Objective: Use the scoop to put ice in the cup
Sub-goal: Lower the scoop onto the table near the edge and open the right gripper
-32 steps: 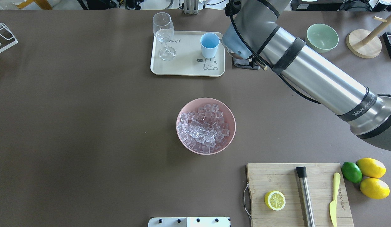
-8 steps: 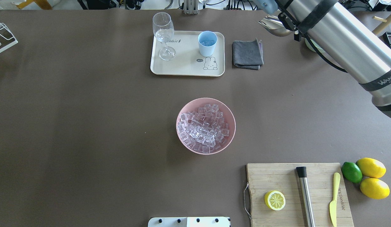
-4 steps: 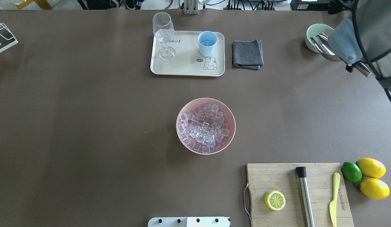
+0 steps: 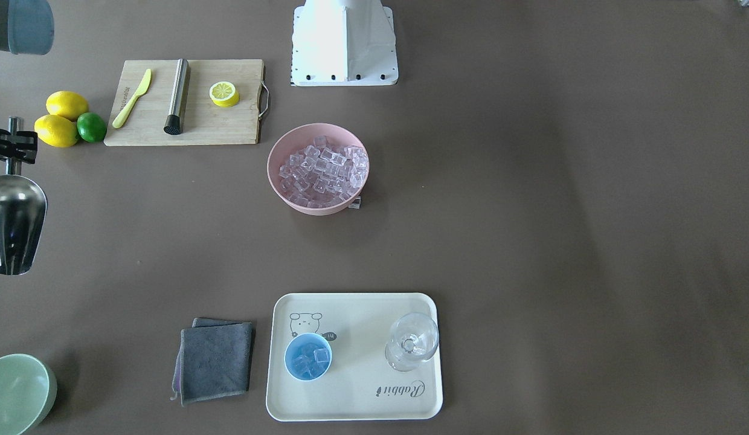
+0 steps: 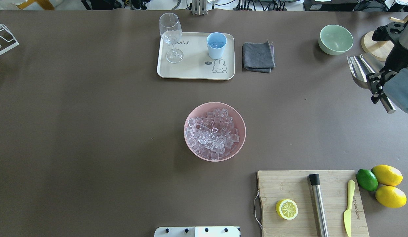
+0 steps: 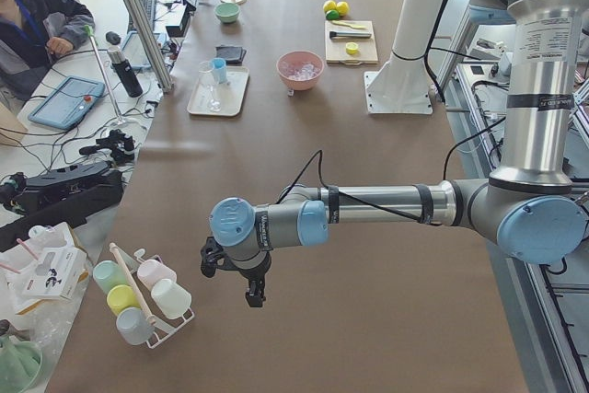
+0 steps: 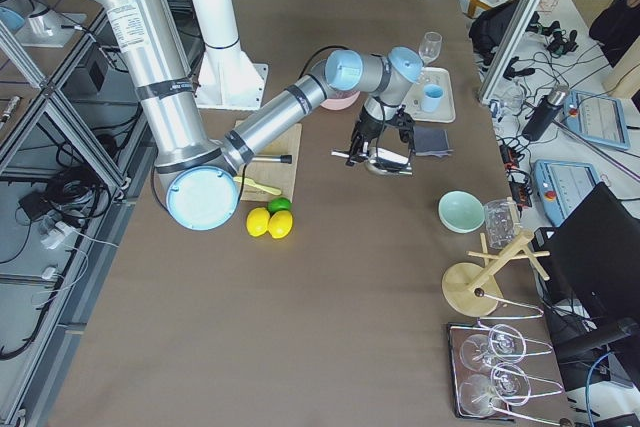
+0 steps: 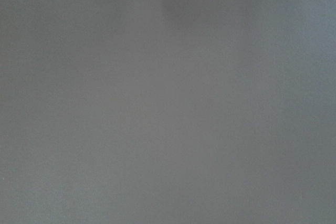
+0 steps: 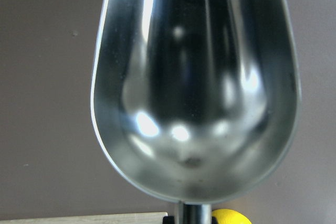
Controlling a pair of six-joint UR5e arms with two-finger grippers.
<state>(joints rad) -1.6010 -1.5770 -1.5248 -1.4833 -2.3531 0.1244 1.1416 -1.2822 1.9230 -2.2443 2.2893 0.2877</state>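
Note:
My right gripper has the steel scoop. Next, I set it down on the table (image 4: 8, 243) between the lemons and the pale green bowl.
The ice (image 5: 212, 135) fills a pink bowl (image 5: 191, 113) at the table's middle; one cube (image 4: 354, 204) lies on the table beside the bowl. The light-blue cup (image 5: 216, 45) stands on a cream tray (image 5: 194, 70) and holds a few ice cubes (image 4: 308, 359). My right gripper (image 5: 378, 86) is shut on the handle of the steel scoop (image 5: 359, 70), held in the air at the table's far right. The scoop's trough (image 9: 194, 87) is empty. My left gripper (image 6: 250, 284) is empty, hanging in the air; it shows only in the exterior left view, so I cannot tell whether it is open or closed.
A wine glass (image 5: 171, 34) stands on the tray. A grey cloth (image 5: 258, 56) lies right of it. A pale green bowl (image 5: 335, 39) and a wooden stand (image 5: 376, 46) are near the scoop. A cutting board (image 5: 311, 202) carries a lemon half, a steel cylinder and a knife; lemons and a lime (image 5: 367, 179) lie beside it.
My right arm has swung from the cup to the table's right side, carrying the scoop past the green bowl. The cup now holds ice cubes.

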